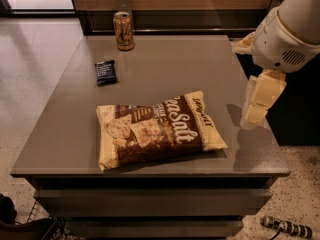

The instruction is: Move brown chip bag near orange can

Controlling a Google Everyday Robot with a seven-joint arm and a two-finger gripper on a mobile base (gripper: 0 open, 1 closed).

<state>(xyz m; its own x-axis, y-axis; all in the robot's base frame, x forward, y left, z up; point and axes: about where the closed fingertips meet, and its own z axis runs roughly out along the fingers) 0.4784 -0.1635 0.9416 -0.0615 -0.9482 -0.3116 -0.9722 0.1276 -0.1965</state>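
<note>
I will next move my gripper over to the brown chip bag's middle [168, 134], next to the big lettering, and close it there.
The brown chip bag [157, 129] lies flat on the near middle of the grey table [60, 134], with its "Sea Salt" lettering facing up. The orange can [123, 31] stands upright at the table's far edge, left of centre and well apart from the bag. My gripper [257, 104] hangs from the white arm [290, 34] over the table's right edge. It is to the right of the bag, a little above the surface, and not touching it.
A small dark blue snack packet [106, 72] lies on the table between the can and the bag, toward the left. A wooden wall with a dark ledge [200, 21] runs behind the table. Speckled floor lies left and right.
</note>
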